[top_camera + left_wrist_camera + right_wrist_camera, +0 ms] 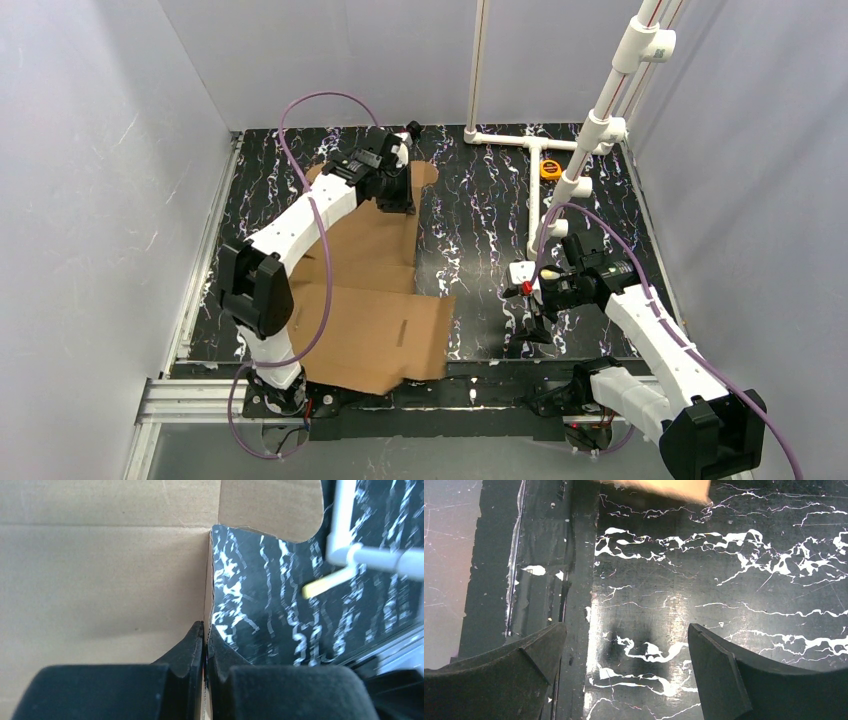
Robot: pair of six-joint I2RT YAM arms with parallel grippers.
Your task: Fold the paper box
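Observation:
The robot's right gripper should next go to the near panel of the paper box and close on the side flap's outer edge [452, 317] [683, 495], beside the short slot.
The paper box [375, 300] is a brown die-cut cardboard sheet lying mostly flat on the left half of the black marbled table, one end over the near edge. My left gripper [398, 195] is at its far right part, shut on the edge of a flap that stands upright. In the left wrist view the gripper [205, 627] pinches this thin cardboard edge, with the box panel [100, 580] to its left. My right gripper [533, 318] hangs open and empty over bare table near the front edge, well right of the box. A corner of the box [664, 487] shows at the top of the right wrist view, where the gripper [626, 637] is open.
A white PVC pipe frame [590, 140] stands at the back right, with a small yellow tape measure [550, 168] beside it. Grey walls close in the table on the left, back and right. A metal rail [200, 400] runs along the near edge.

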